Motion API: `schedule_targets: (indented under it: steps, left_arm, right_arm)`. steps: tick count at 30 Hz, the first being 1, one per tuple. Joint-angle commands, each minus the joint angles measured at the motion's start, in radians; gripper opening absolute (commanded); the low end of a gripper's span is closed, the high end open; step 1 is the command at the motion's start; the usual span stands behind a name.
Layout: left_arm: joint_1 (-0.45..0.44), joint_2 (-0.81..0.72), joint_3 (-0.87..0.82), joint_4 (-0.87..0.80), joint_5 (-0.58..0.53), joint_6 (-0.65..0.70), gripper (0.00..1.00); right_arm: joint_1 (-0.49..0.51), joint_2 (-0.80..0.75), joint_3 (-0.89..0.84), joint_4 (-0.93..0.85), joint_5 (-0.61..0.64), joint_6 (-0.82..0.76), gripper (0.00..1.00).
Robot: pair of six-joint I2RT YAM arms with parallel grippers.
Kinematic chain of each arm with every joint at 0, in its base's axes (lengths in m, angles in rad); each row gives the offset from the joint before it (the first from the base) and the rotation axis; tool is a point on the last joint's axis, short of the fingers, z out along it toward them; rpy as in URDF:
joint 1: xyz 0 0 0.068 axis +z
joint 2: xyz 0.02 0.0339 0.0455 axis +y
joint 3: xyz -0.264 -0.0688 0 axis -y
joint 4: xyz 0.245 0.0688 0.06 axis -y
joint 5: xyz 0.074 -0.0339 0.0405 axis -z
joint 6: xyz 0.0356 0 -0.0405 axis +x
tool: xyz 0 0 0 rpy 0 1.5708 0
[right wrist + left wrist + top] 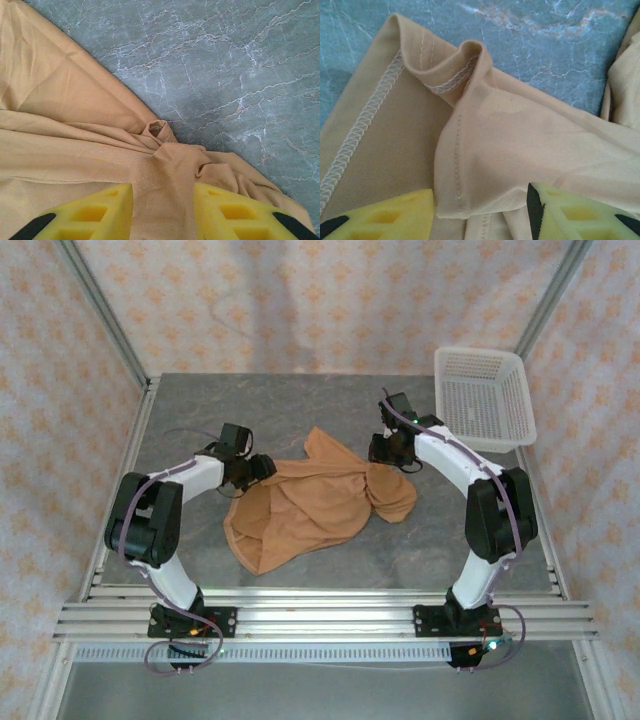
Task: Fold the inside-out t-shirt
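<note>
The t-shirt is bunched under my right gripper; next I pinch the t-shirt heap's far edge (pixel 212 162) and lift with both grippers to spread it before folding.
The inside-out t-shirt (pixel 310 505), orange-tan, lies crumpled on the grey marble table (pixel 300 400) between the two arms. My left gripper (pixel 268 468) is at its left edge. In the left wrist view its yellow fingers (pixel 395 215) stand apart, open, with a stitched fold of the t-shirt (pixel 485 150) lying loosely between them (pixel 482 200). My right gripper (pixel 385 452) is at the shirt's bunched right end. In the right wrist view its fingers (pixel 235 212) stand apart, open, over a raised ridge of the t-shirt (pixel 170 170), which fills the gap between them (pixel 163 200).
A white plastic basket (pixel 485 395) sits at the back right corner of the table. Patterned walls and metal frame posts enclose the table on three sides. An aluminium rail (pixel 320 615) carries both arm bases along the near edge.
</note>
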Motion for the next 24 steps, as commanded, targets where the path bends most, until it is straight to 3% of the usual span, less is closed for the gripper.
schedule_targets:
  steps: [1,6,11,13,20,24]
  left_arm:
    - [-0.007,0.021,-0.012,0.026,-0.007,-0.001,0.52]
    - [-0.011,0.024,-0.014,0.046,0.011,-0.022,0.44]
    - [-0.017,0.008,-0.017,0.064,0.033,-0.048,0.18]
    - [-0.017,-0.005,-0.015,0.064,0.041,-0.057,0.02]
    - [-0.01,-0.087,0.076,-0.056,0.056,-0.08,0.0]
    - [0.016,-0.155,0.167,-0.142,0.069,-0.091,0.0]
  right_arm:
    - [-0.004,-0.029,0.034,-0.016,0.004,0.01,0.36]
    - [-0.004,-0.029,0.036,-0.017,0.005,0.01,0.36]
    - [-0.004,-0.028,0.028,-0.02,0.011,0.009,0.36]
    - [-0.003,-0.031,0.022,-0.024,0.018,0.007,0.36]
    - [-0.005,-0.026,-0.009,-0.068,0.115,-0.001,0.36]
    - [-0.005,-0.014,-0.038,-0.057,0.1,-0.004,0.36]
